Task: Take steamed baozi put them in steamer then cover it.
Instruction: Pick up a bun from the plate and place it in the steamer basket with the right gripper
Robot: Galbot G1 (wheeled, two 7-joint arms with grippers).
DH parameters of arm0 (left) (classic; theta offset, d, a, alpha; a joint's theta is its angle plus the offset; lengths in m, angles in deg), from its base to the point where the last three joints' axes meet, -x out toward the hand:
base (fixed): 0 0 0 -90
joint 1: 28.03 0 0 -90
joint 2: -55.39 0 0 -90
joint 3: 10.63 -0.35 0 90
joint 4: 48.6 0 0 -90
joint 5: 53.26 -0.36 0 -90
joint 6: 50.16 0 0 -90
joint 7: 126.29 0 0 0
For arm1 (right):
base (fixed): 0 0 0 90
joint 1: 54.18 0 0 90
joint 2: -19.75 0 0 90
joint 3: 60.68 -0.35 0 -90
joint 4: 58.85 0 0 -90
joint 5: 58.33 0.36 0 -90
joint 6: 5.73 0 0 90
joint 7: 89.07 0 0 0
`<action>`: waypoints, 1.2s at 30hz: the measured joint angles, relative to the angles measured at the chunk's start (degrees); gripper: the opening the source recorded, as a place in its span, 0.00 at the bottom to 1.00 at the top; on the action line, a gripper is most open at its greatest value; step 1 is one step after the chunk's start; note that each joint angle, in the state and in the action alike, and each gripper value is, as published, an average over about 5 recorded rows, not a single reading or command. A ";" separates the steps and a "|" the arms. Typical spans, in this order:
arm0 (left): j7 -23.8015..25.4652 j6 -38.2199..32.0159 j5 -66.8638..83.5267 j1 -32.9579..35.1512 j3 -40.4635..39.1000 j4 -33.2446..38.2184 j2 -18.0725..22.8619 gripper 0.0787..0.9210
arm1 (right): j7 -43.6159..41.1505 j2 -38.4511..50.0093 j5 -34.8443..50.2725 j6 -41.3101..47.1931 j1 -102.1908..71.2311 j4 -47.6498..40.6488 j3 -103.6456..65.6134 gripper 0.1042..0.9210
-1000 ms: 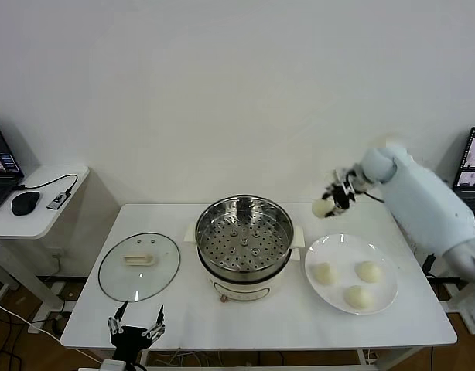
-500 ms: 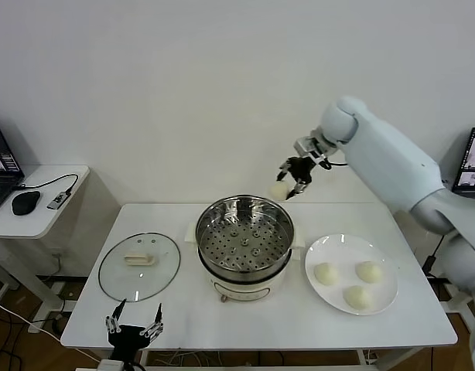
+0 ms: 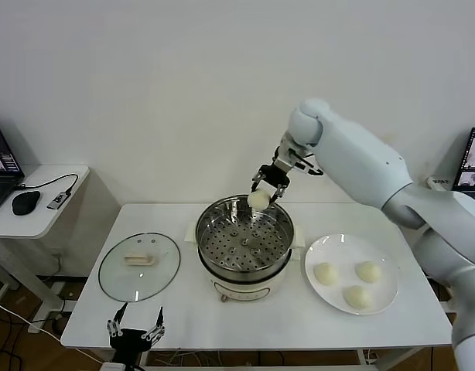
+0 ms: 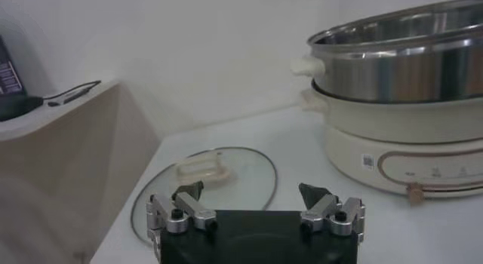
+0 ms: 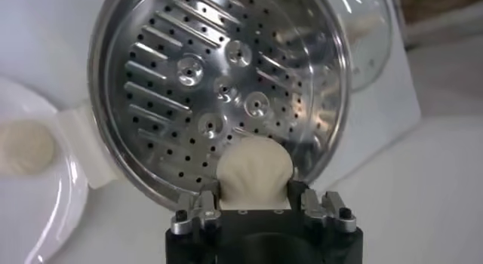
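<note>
The baozi, now held above the tray's edge, will be released by my right gripper on the far half of the steamer's perforated tray (image 3: 240, 222) (image 5: 251, 136), just behind the tray's middle dimples.
The steamer (image 3: 203, 219) is a shiny steel pot on a white base in the middle of the table, its perforated tray (image 5: 211, 84) bare. My right gripper (image 3: 262, 192) hangs over the steamer's far rim, shut on one cream-white baozi (image 3: 258, 200). In the right wrist view that baozi (image 5: 253, 171) bulges between the fingers above the tray's edge. Three more baozi (image 3: 323, 273) (image 3: 368, 271) (image 3: 356, 297) lie on the white plate (image 3: 338, 242) to the right of the steamer. My left gripper (image 3: 134, 330) waits open at the table's front left edge, holding nothing.
The glass lid (image 3: 138, 265) with its cream handle lies flat on the table left of the steamer, just ahead of the left gripper (image 4: 251, 201). A low side table (image 3: 36, 202) with a mouse and cable stands at far left. Laptops sit at both edges.
My right arm has swung left with the baozi, from above the plate to over the steamer's back rim, and risen. The left arm has not moved.
</note>
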 measured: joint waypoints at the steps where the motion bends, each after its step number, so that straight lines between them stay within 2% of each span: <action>1: 0.00 0.00 0.01 -0.05 0.02 -0.02 0.05 0.88 | 0.02 -0.30 -0.38 -0.67 0.00 0.15 0.32 0.55; 13: -0.15 0.12 0.51 -0.01 0.43 0.11 0.05 0.88 | 0.84 -4.13 -8.16 -5.31 -2.08 -0.02 0.58 0.55; 36: 0.02 0.29 0.68 -1.15 -0.27 -1.45 -0.06 0.88 | 9.79 -9.22 -23.76 -7.33 -8.26 -5.30 -3.55 0.55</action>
